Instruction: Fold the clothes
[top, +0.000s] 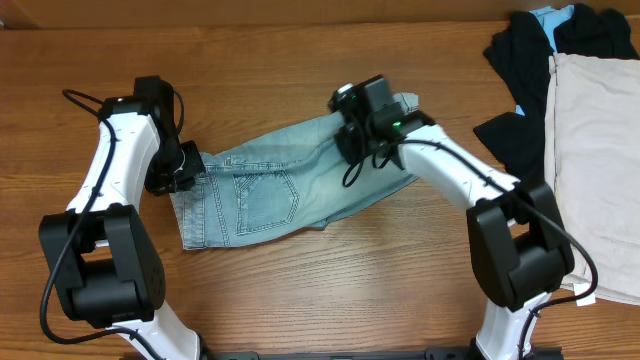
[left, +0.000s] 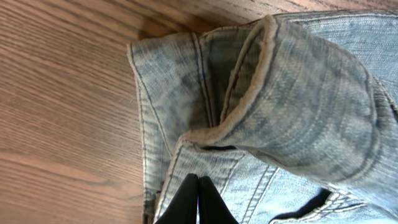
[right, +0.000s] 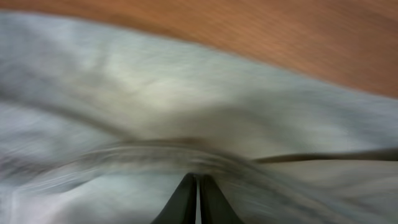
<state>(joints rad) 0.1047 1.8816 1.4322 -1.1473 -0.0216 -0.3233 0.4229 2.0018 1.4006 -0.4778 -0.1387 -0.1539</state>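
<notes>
The shorts' waistband curls loose ahead of my left fingers; they should take the waistband itself (left: 194, 134) and lift that end before folding.
The light-blue denim shorts (top: 265, 190) lie partly folded mid-table, one stitched back pocket facing up. My left gripper (top: 190, 170) is at their left edge. In the left wrist view its jaws (left: 198, 179) are shut on the denim (left: 298, 106), and a hemmed edge curls up in front of them. My right gripper (top: 352, 140) is at the shorts' upper right part. The right wrist view is blurred. It shows the jaws (right: 197, 177) shut on pale denim (right: 155, 93) that is raised off the table.
A black garment (top: 530, 50) and a beige garment (top: 600, 130) are piled at the table's right side. A bit of light-blue cloth (top: 550, 15) peeks out at the top right. Bare wooden tabletop (top: 300, 290) surrounds the shorts.
</notes>
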